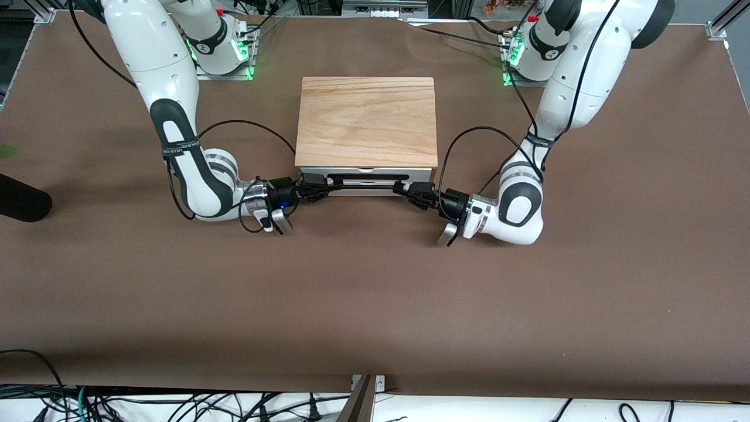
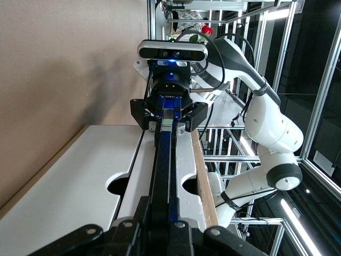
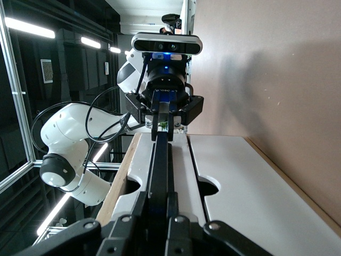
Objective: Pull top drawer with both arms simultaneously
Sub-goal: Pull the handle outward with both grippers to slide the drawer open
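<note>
My right gripper is to let go of the black wire handle, now across the drawer's front, over the brown table [image 1: 371, 240] just in front of the cabinet.
The top drawer [image 1: 422, 174] is a white-grey front just under the cabinet's wood-grain top board [image 1: 367, 120]; none of its inside shows. Its black wire handle [image 1: 368, 176] runs across the front. My right gripper [image 1: 324, 187] is shut on the handle's end toward the right arm's end of the table. My left gripper [image 1: 404, 189] is shut on the other end. In the left wrist view my left gripper [image 2: 160, 213] clamps the handle [image 2: 162, 170], with the right gripper [image 2: 171, 114] at its other end. In the right wrist view my right gripper [image 3: 157, 208] clamps the handle [image 3: 159, 165], facing the left gripper [image 3: 162, 114].
A lower white drawer front [image 2: 80, 176] with its own notch sits under the top one. A black rounded object [image 1: 23, 202] lies at the edge of the brown table [image 1: 375, 305] toward the right arm's end. Both forearms lie low beside the cabinet's front corners.
</note>
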